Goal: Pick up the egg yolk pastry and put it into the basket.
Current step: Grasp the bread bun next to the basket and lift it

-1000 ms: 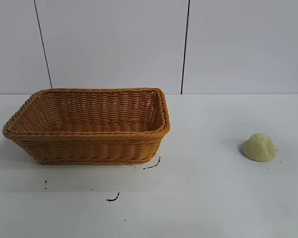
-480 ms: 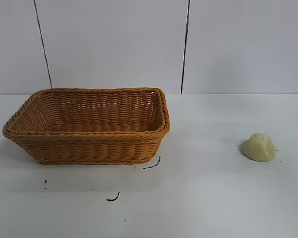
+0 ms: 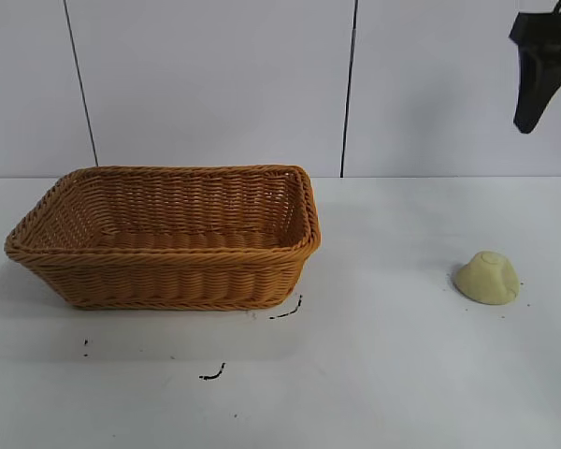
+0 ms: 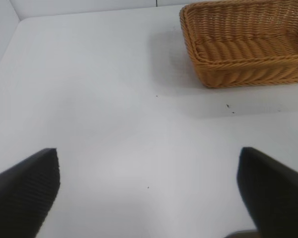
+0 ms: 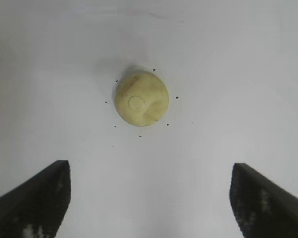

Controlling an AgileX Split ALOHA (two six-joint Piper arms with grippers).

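Observation:
The egg yolk pastry has a rounded top (image 3: 487,265) (image 5: 139,100). My right gripper will close across it next, with one finger on each side of the pastry.
The egg yolk pastry (image 3: 487,278) is a small pale yellow dome lying on the white table at the right, and in the right wrist view (image 5: 141,98) it lies ahead of the jaws. My right gripper (image 5: 149,166) is open and empty, high above the pastry. One of its dark fingers (image 3: 533,89) shows at the top right of the exterior view. The orange-brown wicker basket (image 3: 168,281) stands at the left and is empty. My left gripper (image 4: 148,151) is open and empty over bare table, with the basket (image 4: 248,69) well ahead and off to one side.
Small black marks lie on the table in front of the basket (image 3: 286,311) and nearer the front edge (image 3: 213,374). Tiny dark specks ring the pastry. A white panelled wall stands behind the table.
The right arm's gripper has come into the exterior view at the top right. The pastry and basket have not moved.

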